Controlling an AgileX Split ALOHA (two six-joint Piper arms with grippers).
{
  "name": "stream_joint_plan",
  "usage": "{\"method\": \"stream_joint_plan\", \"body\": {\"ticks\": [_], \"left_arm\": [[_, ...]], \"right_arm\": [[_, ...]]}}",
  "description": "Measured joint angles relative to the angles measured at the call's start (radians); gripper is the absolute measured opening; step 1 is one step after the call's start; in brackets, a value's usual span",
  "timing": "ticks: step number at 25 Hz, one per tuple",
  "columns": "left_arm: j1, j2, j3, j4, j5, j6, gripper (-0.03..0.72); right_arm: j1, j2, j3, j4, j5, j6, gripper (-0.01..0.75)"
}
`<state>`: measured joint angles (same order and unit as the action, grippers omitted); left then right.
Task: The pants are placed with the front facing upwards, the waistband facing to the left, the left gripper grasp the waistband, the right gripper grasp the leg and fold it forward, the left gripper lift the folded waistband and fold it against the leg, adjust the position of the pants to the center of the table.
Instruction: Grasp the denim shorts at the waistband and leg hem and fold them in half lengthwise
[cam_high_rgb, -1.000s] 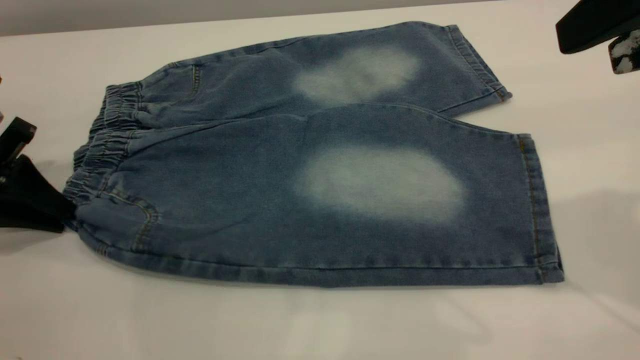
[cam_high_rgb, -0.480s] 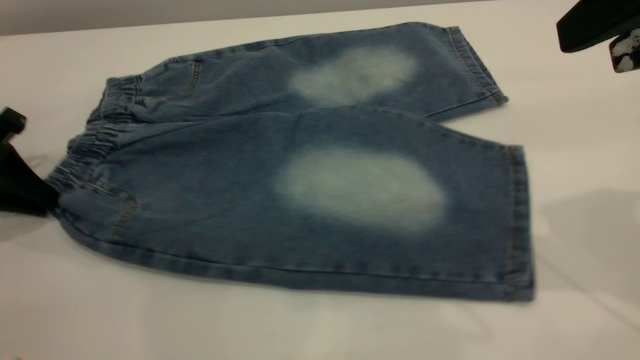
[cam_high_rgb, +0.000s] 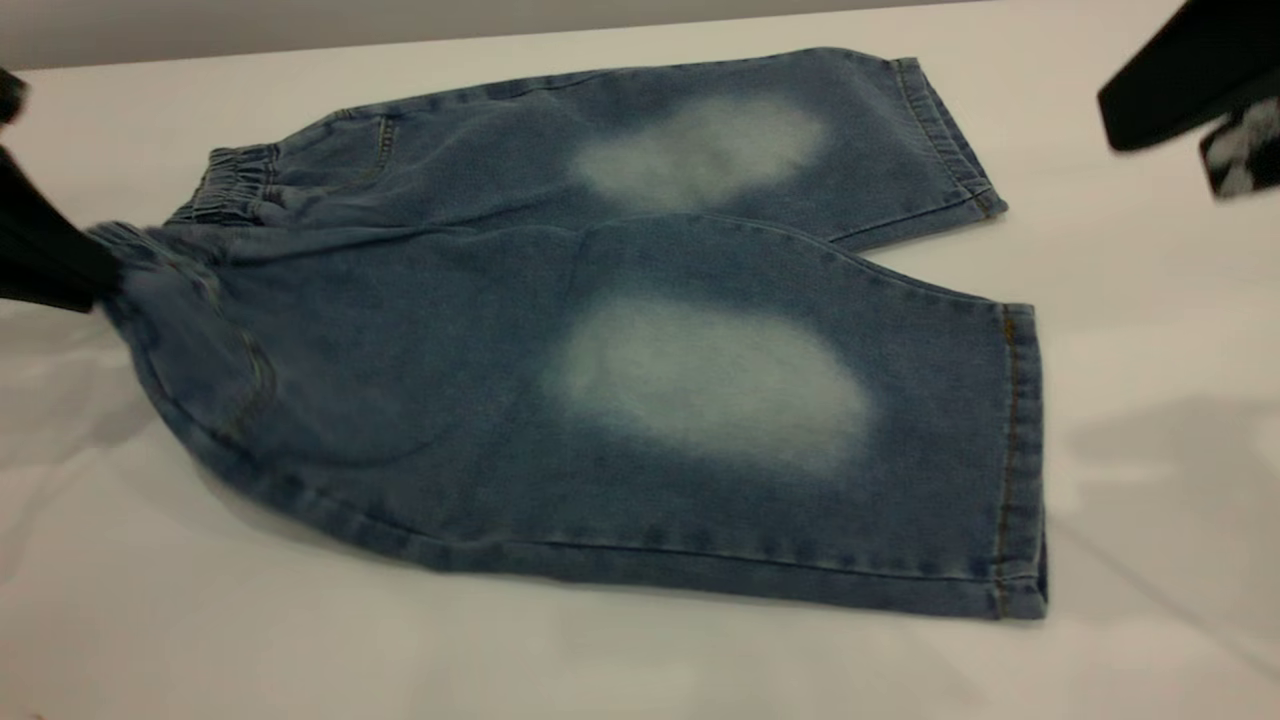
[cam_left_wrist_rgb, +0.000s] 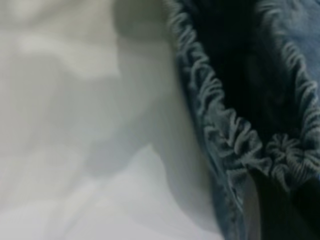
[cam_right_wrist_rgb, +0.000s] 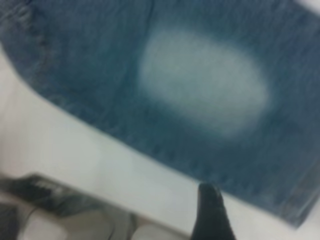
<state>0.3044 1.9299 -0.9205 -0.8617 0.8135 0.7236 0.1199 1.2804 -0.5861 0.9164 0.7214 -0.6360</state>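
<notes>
The robot's right gripper should next move to the near corner of the near leg's hem (cam_high_rgb: 1022, 596) (cam_right_wrist_rgb: 296, 219) on the pants and close there.
Blue denim pants (cam_high_rgb: 450, 330) lie flat on the white table (cam_high_rgb: 640, 660), with the ruched waistband (cam_high_rgb: 235, 180) at the left. Each leg has a pale faded patch; the near leg (cam_high_rgb: 720, 400) ends in a tan-stitched hem at the right. At the far left my left gripper (cam_high_rgb: 100, 285) is shut on the near corner of the waistband (cam_left_wrist_rgb: 235, 142), holding it raised off the table. My right gripper (cam_high_rgb: 1215, 135) hovers open above the table's far right, clear of the cloth. One of its fingers (cam_right_wrist_rgb: 212, 212) shows over bare table beside the pants (cam_right_wrist_rgb: 200, 85).
The table's far edge (cam_high_rgb: 500, 40) meets a grey wall behind the pants. Bare tabletop surrounds the pants in front and to the right. Dark equipment (cam_right_wrist_rgb: 45, 195) sits past the table edge in the right wrist view.
My left gripper has risen and moved away from the camera with the waistband corner, dragging the pants leftward and turning them slightly. The right gripper has dipped a little.
</notes>
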Motion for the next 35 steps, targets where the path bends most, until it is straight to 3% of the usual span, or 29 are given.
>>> {"method": "stream_joint_plan", "body": {"ticks": [6,18,22,29,35], "left_arm": [[-0.092,0.001,0.0,0.005,0.02,-0.005,0.104],[-0.093,-0.105,0.0,0.005,0.043,-0.02,0.103],[-0.097,-0.12,0.0,0.005,0.043,-0.021,0.103],[-0.098,-0.119,0.0,0.001,0.043,-0.022,0.102],[-0.098,-0.119,0.0,-0.004,0.045,-0.022,0.102]], "right_arm": [[0.0,0.113,0.063,0.027,0.03,0.001,0.405],[0.0,0.387,0.061,0.116,0.037,-0.06,0.405],[0.0,0.484,0.061,0.202,0.088,-0.142,0.405],[0.0,0.663,0.06,0.3,0.085,-0.239,0.405],[0.0,0.754,0.056,0.313,-0.017,-0.251,0.405]]}}
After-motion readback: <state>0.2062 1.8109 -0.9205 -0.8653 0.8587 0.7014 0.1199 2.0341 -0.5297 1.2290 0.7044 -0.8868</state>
